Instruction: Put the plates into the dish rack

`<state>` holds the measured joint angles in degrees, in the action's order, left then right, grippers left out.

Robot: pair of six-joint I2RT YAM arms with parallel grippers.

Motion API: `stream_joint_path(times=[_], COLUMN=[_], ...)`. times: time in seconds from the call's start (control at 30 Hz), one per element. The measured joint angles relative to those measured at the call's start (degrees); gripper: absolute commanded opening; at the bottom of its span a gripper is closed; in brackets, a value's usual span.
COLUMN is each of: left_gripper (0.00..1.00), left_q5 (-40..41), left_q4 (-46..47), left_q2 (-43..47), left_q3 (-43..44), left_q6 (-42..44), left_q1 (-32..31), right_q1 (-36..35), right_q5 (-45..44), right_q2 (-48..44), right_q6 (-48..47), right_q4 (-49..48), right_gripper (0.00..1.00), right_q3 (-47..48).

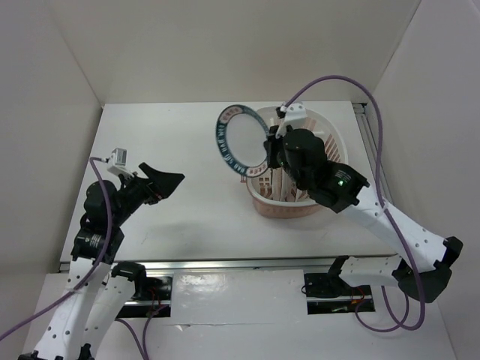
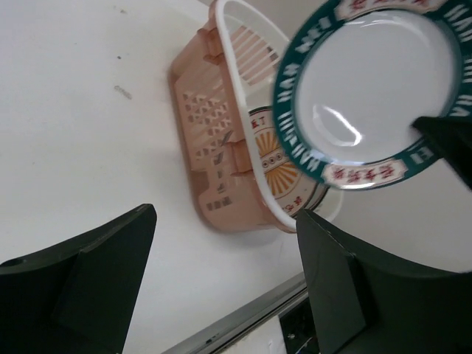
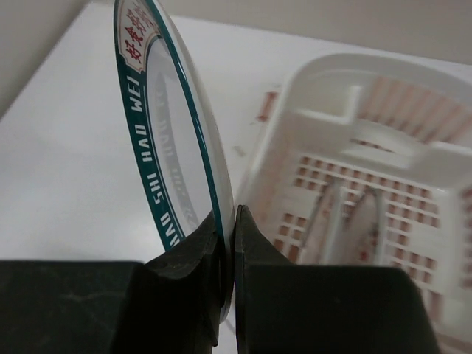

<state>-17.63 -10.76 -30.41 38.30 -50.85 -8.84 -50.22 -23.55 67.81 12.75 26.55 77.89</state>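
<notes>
Next, my right gripper lets go of the lettered white plate between the standing plates and the dish rack's outer slatted side (image 1: 301, 169) (image 3: 414, 247).
My right gripper (image 1: 268, 147) is shut on the rim of the white plate with the dark blue-green lettered rim (image 1: 241, 139). It holds the plate on edge in the air, over the left end of the pale pink dish rack (image 1: 279, 211). In the right wrist view the fingertips (image 3: 247, 225) pinch the plate (image 3: 158, 133) beside the rack (image 3: 354, 147). The orange sunburst plate (image 2: 284, 166) stands inside the rack (image 2: 214, 140), below the held plate (image 2: 376, 81). A second plate edge shows behind it. My left gripper (image 1: 161, 184) is open and empty, left of the rack; it also shows in the left wrist view (image 2: 225, 221).
The white table (image 1: 187, 217) has walls at the back and on both sides. A metal rail (image 1: 247, 264) runs along its near edge. The rack sits at the right half of the table, close to the right arm.
</notes>
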Motion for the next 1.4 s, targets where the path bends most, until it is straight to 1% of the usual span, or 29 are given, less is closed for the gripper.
stream_joint_path(times=[0.17, 0.23, 0.3, 0.4, 0.43, 0.47, 0.5, 0.67, 0.8, 1.03, 1.4], left_gripper=[0.91, 0.91, 0.91, 0.93, 0.94, 1.0, 1.0, 1.0, 1.0, 1.0, 1.0], left_q5=[0.39, 0.39, 0.35, -0.04, -0.33, -0.59, -0.74, -2.05, -2.21, -2.19, -2.21], left_q4=[-4.09, -5.07, -6.03, -6.86, -6.95, -7.06, -7.1, -7.08, -7.06, -7.06, -7.08], left_q2=[-4.02, -5.4, -6.84, -9.35, -10.08, -10.8, -11.21, -11.76, -11.74, -11.69, -11.32], left_q3=[1.64, 1.75, 1.79, 1.79, 1.79, 1.79, 1.79, 1.64, 1.64, 1.64, 1.64], left_q6=[3.45, 4.74, 6.05, 7.65, 8.0, 8.61, 9.01, 9.79, 10.19, 10.38, 10.38], left_q1=[0.0, 0.0, 0.0, 0.0, 0.0, 0.0, 0.0, 0.0, 0.0, 0.0, 0.0], right_q1=[0.0, -0.02, 0.02, 1.09, 1.64, 2.62, 3.41, 7.48, 9.33, 10.25, 11.78], right_q5=[-22.14, -28.33, -33.79, -39.21, -40.33, -41.38, -42.27, -44.35, -43.91, -38.99, -35.34], right_q2=[-2.56, -3.76, -4.81, -5.81, -5.99, -6.16, -6.32, -6.84, -6.93, -6.51, -4.15], right_q6=[2.36, 3.08, 4.09, 6.47, 7.26, 8.09, 8.7, 10.43, 10.91, 11.87, 12.26], right_q4=[8.11, 10.88, 14.19, 18.4, 19.56, 20.87, 21.79, 24.74, 25.31, 24.94, 21.81], right_gripper=[0.0, 0.0, 0.0, 0.0, 0.0, 0.0, 0.0, 0.0, 0.0, 0.0, 0.0], right_q3=[3.34, 3.52, 3.52, 3.52, 3.52, 3.48, 3.34, 1.97, -1.99, -10.86, -15.21])
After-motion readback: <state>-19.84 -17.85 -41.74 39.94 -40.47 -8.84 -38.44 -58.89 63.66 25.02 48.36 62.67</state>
